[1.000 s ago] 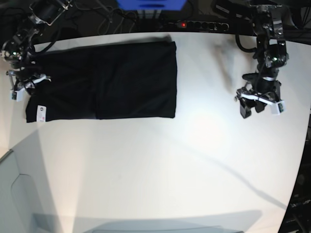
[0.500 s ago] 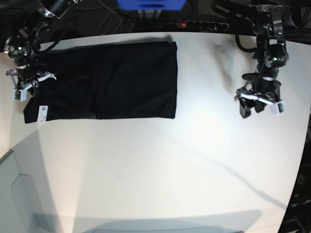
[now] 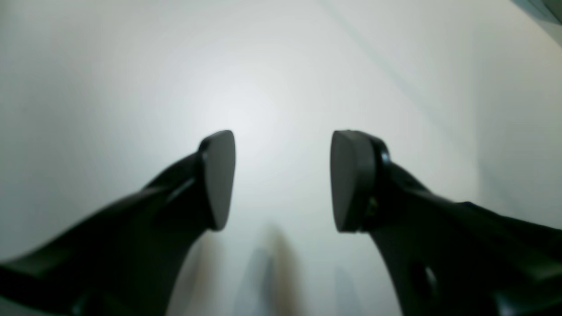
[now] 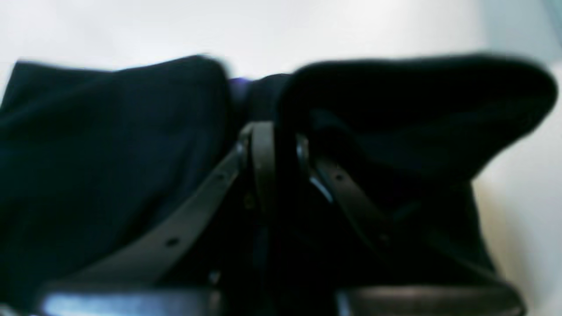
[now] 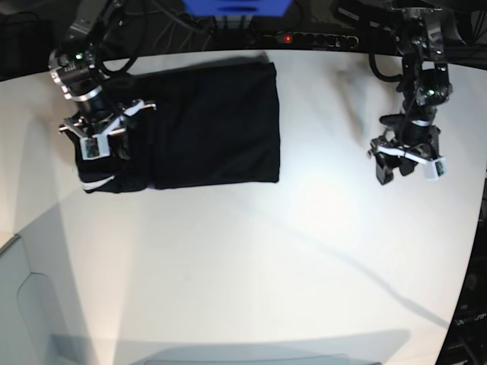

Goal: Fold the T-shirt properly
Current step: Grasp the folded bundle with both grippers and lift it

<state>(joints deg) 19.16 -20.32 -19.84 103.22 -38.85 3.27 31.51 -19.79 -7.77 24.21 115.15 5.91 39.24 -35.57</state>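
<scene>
My right gripper has the black T-shirt's raised end, now carried over the rest. It will let go of it on the T-shirt's flat end (image 5: pixel 260 157), the one nearer my left gripper.
The black T-shirt (image 5: pixel 205 125) lies as a folded band across the far left of the white table (image 5: pixel 266 251). Its left end is raised and carried over the rest. My right gripper (image 5: pixel 103 141) is shut on that end. In the right wrist view, dark cloth (image 4: pixel 88 153) bunches around the fingers, the gripper (image 4: pixel 283 149) pinches a fold, and a bit of purple print (image 4: pixel 239 87) shows behind. My left gripper (image 5: pixel 403 169) hangs at the right side, well away from the shirt. In the left wrist view it (image 3: pixel 283 180) stands open over bare table.
A power strip (image 5: pixel 304 38) with a red light, cables and a blue object (image 5: pixel 236 6) lie along the table's far edge. The table's curved edge runs down the right side, and a pale panel (image 5: pixel 30 304) sits at the front left corner.
My right gripper has moved to the right with the shirt's left end, so that end now folds over the body and the band looks shorter. The left arm has not moved.
</scene>
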